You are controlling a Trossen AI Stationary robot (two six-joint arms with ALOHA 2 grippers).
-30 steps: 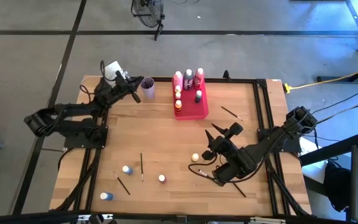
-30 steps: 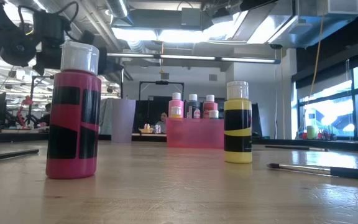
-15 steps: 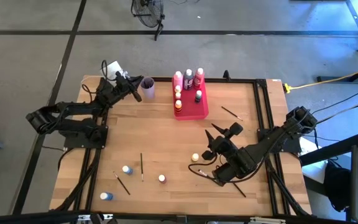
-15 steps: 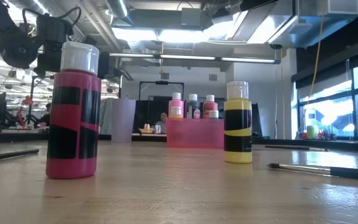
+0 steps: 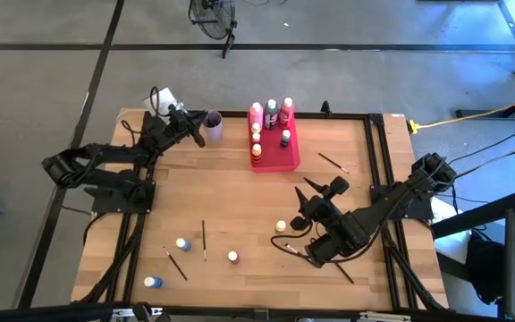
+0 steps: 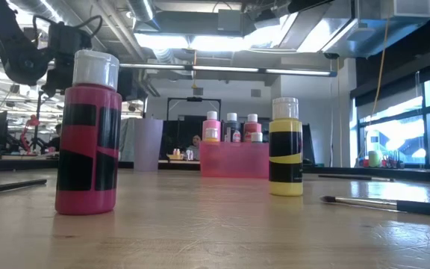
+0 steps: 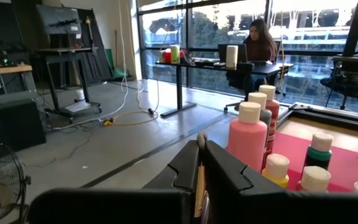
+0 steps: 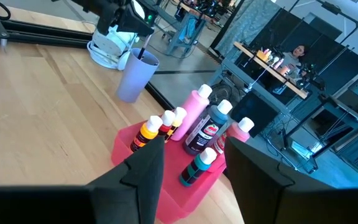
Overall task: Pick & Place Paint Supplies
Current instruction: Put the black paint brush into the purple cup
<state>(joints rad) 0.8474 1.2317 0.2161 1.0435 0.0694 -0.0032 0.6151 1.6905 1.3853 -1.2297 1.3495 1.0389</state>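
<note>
My left gripper will release the paintbrush inside the lilac cup [image 5: 213, 124] beside the pink-red tray.
My left gripper [image 5: 195, 134] is at the table's far left, shut on a thin dark paintbrush [image 8: 141, 53] over the lilac cup [image 5: 211, 124]. The pink-red tray [image 5: 278, 159] beside the cup holds several paint bottles [image 5: 256, 114]. More bottles [image 5: 281, 227] stand loose on the near half of the table, and paintbrushes [image 5: 204, 240] lie flat there. In the low view a pink bottle [image 6: 88, 134] and a yellow bottle [image 6: 285, 146] stand nearest. My right gripper [image 5: 320, 195] hovers open right of the table's middle, with nothing between its fingers. My left gripper pinches the paintbrush between its two fingers; a thin pale strip of it [image 7: 199, 186] shows in the slit between them. The fingers come level from the table's left and lie across the brush. The brush stands upright below them, its lower end [image 8: 140, 60] inside the lilac cup.
A white object [image 5: 161, 98] sits at the far left corner behind the cup. A black frame [image 5: 378, 156] runs along the table's right side. Bare wood lies between the tray and the loose bottles. A person [image 7: 258, 38] sits at a desk beyond the table.
My left arm has leaned a little further toward the lilac cup, and its gripper has tipped slightly over it while staying shut. My right arm has kept still.
</note>
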